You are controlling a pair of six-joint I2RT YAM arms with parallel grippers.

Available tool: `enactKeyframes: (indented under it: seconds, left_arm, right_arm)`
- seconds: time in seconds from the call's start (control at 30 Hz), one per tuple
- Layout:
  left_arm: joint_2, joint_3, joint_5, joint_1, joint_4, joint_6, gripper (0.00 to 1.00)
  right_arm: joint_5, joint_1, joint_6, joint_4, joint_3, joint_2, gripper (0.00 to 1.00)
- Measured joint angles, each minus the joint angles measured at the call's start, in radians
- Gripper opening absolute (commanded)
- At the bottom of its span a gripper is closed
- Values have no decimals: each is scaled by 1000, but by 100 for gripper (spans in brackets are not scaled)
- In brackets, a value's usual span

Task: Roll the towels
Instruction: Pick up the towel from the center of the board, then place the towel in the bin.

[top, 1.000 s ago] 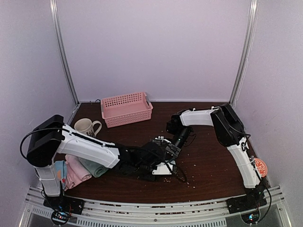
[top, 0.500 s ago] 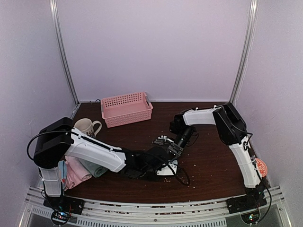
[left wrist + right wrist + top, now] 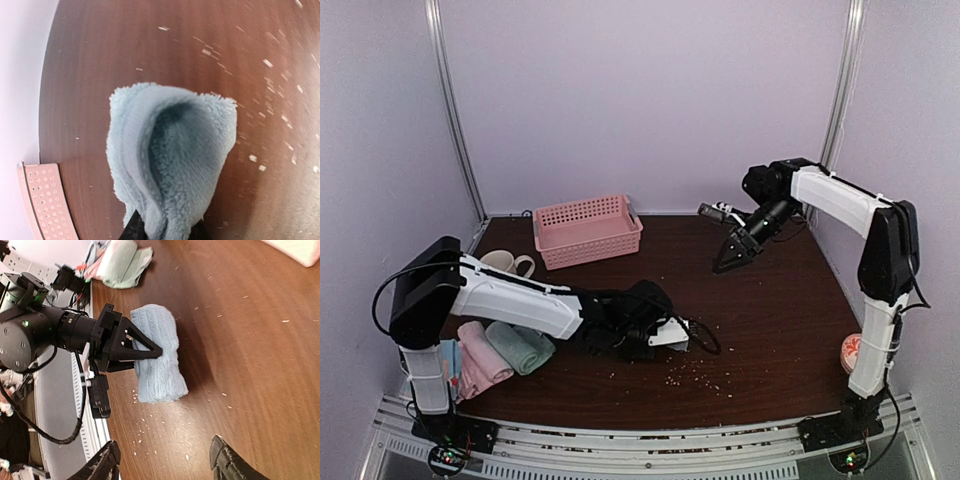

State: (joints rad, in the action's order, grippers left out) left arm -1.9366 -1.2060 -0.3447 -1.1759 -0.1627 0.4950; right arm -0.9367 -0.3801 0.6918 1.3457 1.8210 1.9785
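The robot's left gripper should release the light blue towel inside the pink basket's end (image 3: 555, 240) nearest the white mug.
A rolled light blue towel (image 3: 671, 335) (image 3: 159, 360) is held up above the brown table near the middle. My left gripper (image 3: 653, 320) (image 3: 156, 351) (image 3: 165, 231) is shut on it, and the towel fills the left wrist view. Rolled sage green (image 3: 521, 347) (image 3: 122, 262) and pink (image 3: 480, 358) towels lie together at the front left, with a sliver of a blue dotted towel (image 3: 446, 360) beside them. My right gripper (image 3: 727, 260) (image 3: 165, 462) hangs open and empty, raised above the back right of the table, well away from the towels.
A pink perforated basket (image 3: 587, 230) (image 3: 42, 200) stands at the back centre-left. A white mug (image 3: 504, 263) peeks out behind my left arm. An orange disc (image 3: 853, 348) lies at the right edge. Pale crumbs (image 3: 692, 372) dot the table in front of the blue towel.
My right gripper let go of the blue towel, opened, and swung up to the back right. My left gripper shut on that towel and drew slightly back.
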Motion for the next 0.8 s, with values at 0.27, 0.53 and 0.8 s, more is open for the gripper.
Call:
enactKeyframes:
  seconds: [0.27,0.53,0.8]
  left_arm:
    - [-19,-380,113,131,-196,-184,0]
    - [-151,-766,179,253,-335,-426,0]
    - [-201,-797,207,436,-422,-707,0]
  right_arm:
    - [-5,131,53,-18,-208,-142,62]
    - [-9,148,95,-45,-373,-159,60]
    - [-44,151,152,-32,-368,-153,59]
